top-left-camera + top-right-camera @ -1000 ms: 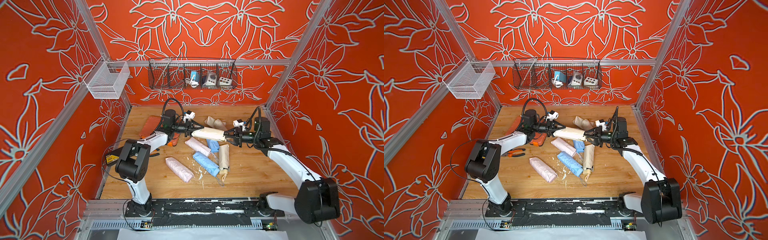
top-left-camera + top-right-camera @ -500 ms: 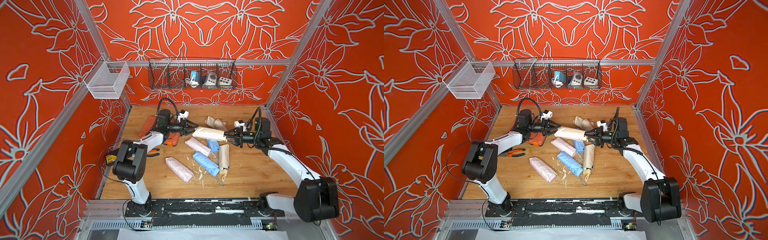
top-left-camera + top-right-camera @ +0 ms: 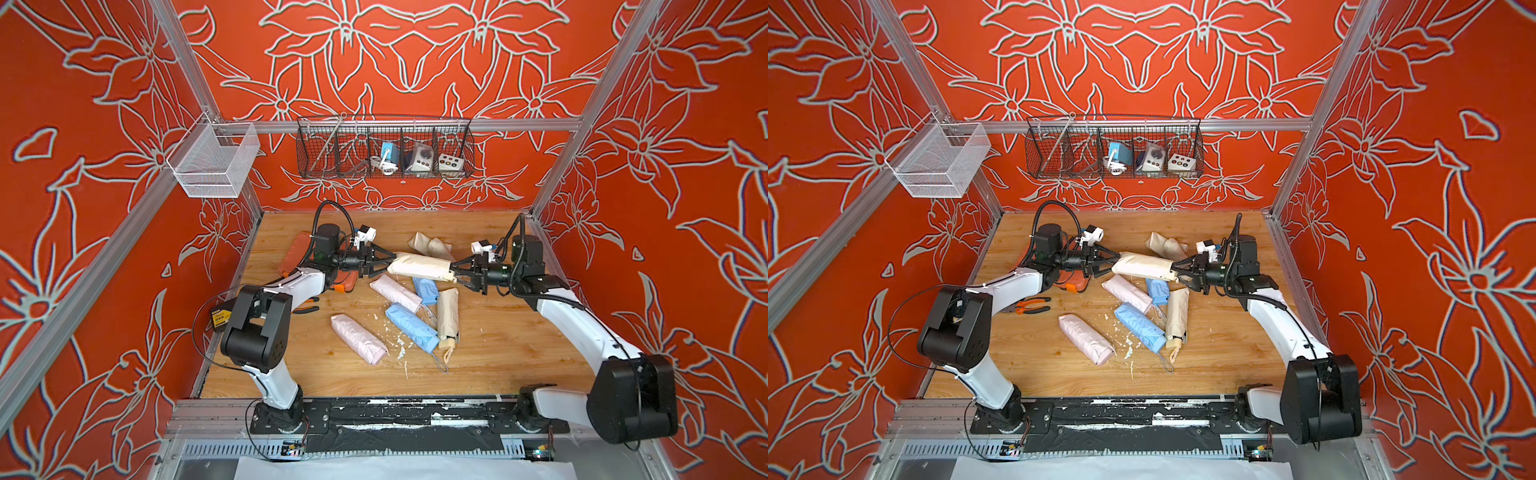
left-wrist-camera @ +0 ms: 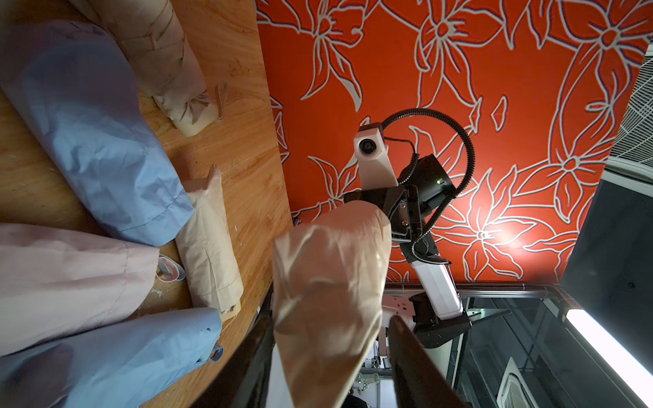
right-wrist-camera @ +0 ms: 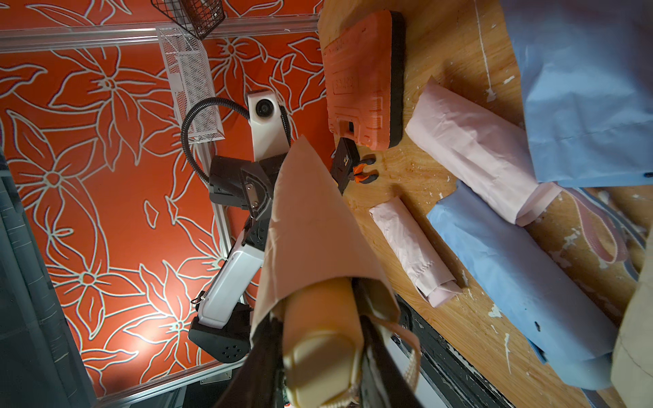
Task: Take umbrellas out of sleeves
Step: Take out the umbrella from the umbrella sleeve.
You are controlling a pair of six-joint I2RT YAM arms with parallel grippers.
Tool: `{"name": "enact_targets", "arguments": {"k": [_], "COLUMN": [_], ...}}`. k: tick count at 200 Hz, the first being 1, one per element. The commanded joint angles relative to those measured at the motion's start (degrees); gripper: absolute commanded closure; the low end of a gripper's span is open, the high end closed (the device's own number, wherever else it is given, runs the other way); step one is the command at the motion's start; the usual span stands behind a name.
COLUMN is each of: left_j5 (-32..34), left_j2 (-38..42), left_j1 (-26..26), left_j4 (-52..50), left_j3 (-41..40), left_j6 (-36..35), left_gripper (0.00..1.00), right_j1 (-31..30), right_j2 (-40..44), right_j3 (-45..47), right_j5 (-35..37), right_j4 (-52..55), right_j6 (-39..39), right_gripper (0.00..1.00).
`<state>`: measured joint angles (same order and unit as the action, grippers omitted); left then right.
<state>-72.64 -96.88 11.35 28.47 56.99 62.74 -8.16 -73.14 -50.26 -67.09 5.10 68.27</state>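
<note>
The closed end of the sleeve rests loosely in my open left gripper, so that gripper should pinch the fabric tip (image 4: 317, 386) before my right gripper pulls out the umbrella.
A cream umbrella in its cream sleeve (image 3: 419, 266) (image 3: 1144, 266) hangs level above the table between both arms. My right gripper (image 3: 457, 274) (image 5: 318, 328) is shut on the umbrella's stubby cream handle (image 5: 321, 353), which sticks out of the sleeve's mouth. My left gripper (image 3: 384, 264) (image 4: 330, 311) stands open around the sleeve's closed end (image 4: 328, 268); one finger touches the fabric and the other stands off it. Below lie several more umbrellas: pink (image 3: 357, 338), blue (image 3: 411, 328), pink (image 3: 395, 293), blue (image 3: 426, 290) and cream (image 3: 448, 311).
An orange tool case (image 3: 297, 257) lies under the left arm, with pliers (image 3: 1030, 305) beside it. More cream fabric (image 3: 430, 247) lies at the back. A dark wire basket (image 3: 384, 149) and a white mesh basket (image 3: 212, 162) hang on the walls.
The left gripper drew back to the left and has stayed drawn back, with its open jaws at the sleeve's end. The right gripper has kept hold of the handle.
</note>
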Motion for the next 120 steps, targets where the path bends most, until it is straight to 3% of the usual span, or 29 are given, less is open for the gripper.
{"name": "enact_targets", "arguments": {"k": [1,120], "left_j5": [-1.01,-1.63], "left_j2": [2.74,3.62], "left_j1": [0.16,2.18], "left_j4": [0.01,-3.38], "left_j3": [-0.73,-0.83], "left_j6": [-2.05,-5.34], "left_gripper": [0.48,0.50], "right_j1": [0.43,0.53], "right_j2": [-0.31,-0.59], "right_j3": [-2.12,-2.56], "right_j5": [-1.35,-1.21], "right_j4": [-1.55,-1.59], "right_j6": [-0.51,-0.33], "right_gripper": [0.82,0.82]}}
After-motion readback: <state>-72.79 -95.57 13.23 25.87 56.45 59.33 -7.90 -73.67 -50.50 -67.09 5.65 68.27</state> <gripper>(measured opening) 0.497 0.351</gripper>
